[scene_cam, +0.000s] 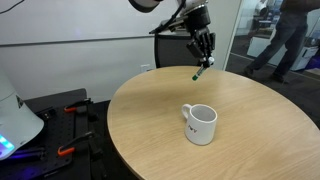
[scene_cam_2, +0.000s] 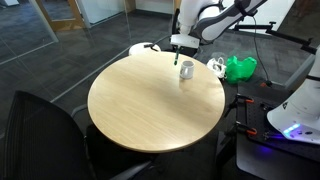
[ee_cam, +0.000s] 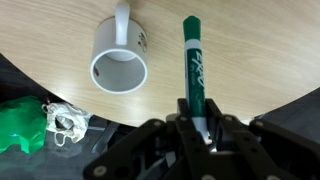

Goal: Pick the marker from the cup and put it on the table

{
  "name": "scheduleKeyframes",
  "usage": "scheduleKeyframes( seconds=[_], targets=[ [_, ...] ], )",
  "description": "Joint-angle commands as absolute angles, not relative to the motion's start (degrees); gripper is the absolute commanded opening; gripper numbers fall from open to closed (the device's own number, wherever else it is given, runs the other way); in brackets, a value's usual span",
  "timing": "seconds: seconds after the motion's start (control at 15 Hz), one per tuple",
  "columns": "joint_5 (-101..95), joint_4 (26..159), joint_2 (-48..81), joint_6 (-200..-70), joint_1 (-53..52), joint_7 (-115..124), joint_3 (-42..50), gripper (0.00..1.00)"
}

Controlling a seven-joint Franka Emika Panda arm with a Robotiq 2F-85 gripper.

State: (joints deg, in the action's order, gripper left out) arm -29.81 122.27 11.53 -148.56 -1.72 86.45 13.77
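The robot's gripper will set the marker down on the table (scene_cam: 197, 103) just behind the white cup.
My gripper (ee_cam: 196, 115) is shut on the marker (ee_cam: 191, 62), a green pen with a dark cap, and holds it above the round wood-coloured table (ee_cam: 250, 50). In an exterior view the gripper (scene_cam: 203, 55) hangs over the table's far side (scene_cam: 150, 100) with the marker (scene_cam: 199, 70) slanting down from it. The white cup (scene_cam: 200, 123) stands upright and empty nearer the front, apart from the gripper. In the wrist view the cup (ee_cam: 120, 62) lies left of the marker. In an exterior view the gripper (scene_cam_2: 180, 50), cup (scene_cam_2: 187, 71) and table (scene_cam_2: 150, 100) also show.
A green object (scene_cam_2: 239, 68) and a white tangle (ee_cam: 62, 125) lie on the floor past the table edge. A dark chair (scene_cam_2: 40, 125) stands by the table. A person (scene_cam: 285, 35) walks behind glass at the back. Equipment (scene_cam: 20, 125) stands beside the table.
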Motion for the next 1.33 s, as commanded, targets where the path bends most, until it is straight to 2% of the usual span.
scheduleKeyframes(
  seconds=[0.0, 0.33, 0.4, 0.87, 1.27],
  targets=[
    [-29.36, 121.92, 11.50, -148.39, -1.17, 85.79, 12.87, 0.21],
    [-29.36, 122.07, 11.86, -148.40, -0.88, 85.78, 12.99, 0.21],
    [-29.36, 122.07, 11.87, -148.40, -0.87, 85.78, 13.00, 0.05],
    [-20.28, 111.43, 20.26, -145.77, 0.15, 78.37, 11.38, 0.05],
    [-10.72, 99.81, 27.31, -137.33, 0.21, 68.82, 10.34, 0.05]
  ],
)
